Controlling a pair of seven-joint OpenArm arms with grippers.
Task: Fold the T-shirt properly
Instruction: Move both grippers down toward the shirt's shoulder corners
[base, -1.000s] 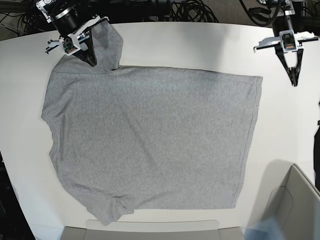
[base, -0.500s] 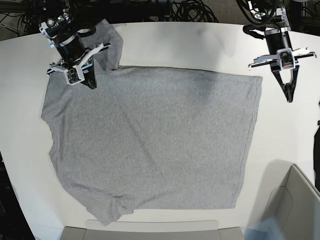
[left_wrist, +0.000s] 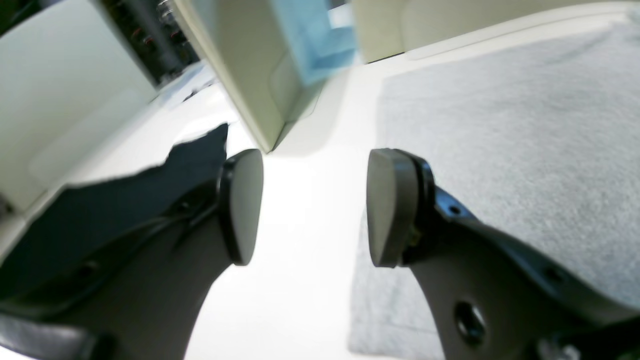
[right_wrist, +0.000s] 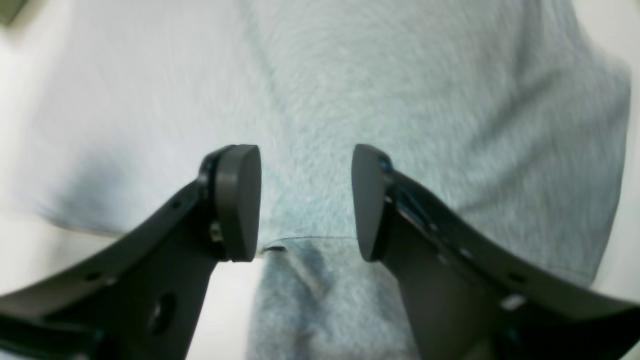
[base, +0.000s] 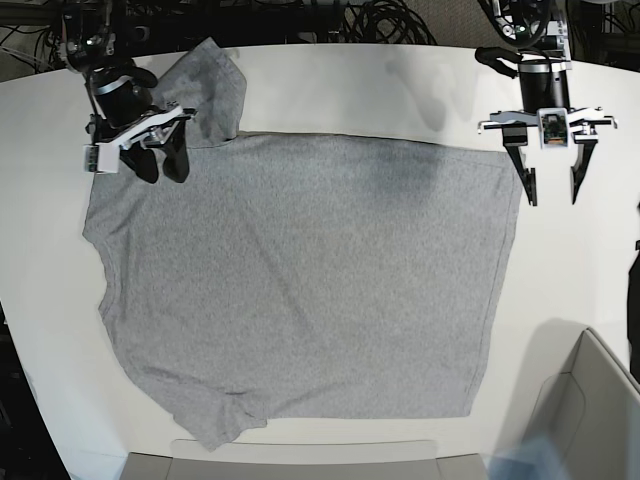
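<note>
I need to next move my right gripper to the middle of the T-shirt's near sleeve (base: 193, 100) (right_wrist: 343, 321), the one closest to my base, and close it on the grey cloth there.
The heather-grey T-shirt (base: 300, 280) lies spread flat on the white table (base: 380, 90), plain side up. One sleeve (base: 212, 85) points to the far edge and the other (base: 215, 425) to the near edge. My right gripper (base: 162, 168) is open and empty over the shoulder by the far sleeve. In the right wrist view it (right_wrist: 305, 200) hovers above the grey cloth (right_wrist: 400, 75) and a seam. My left gripper (base: 550, 198) is open and empty, straddling the shirt's far hem corner. In the left wrist view it (left_wrist: 315, 205) has one finger above the cloth (left_wrist: 525, 125) and the other above bare table.
A beige bin (base: 590, 410) stands at the near right, also in the left wrist view (left_wrist: 240, 75). A flat beige tray (base: 300, 465) lies along the near edge. A dark object (base: 634, 290) sits at the right edge. Cables hang behind the table.
My right gripper has moved off the far sleeve down onto the shoulder area. My left gripper has moved nearer to the hem corner and its fingers have spread open.
</note>
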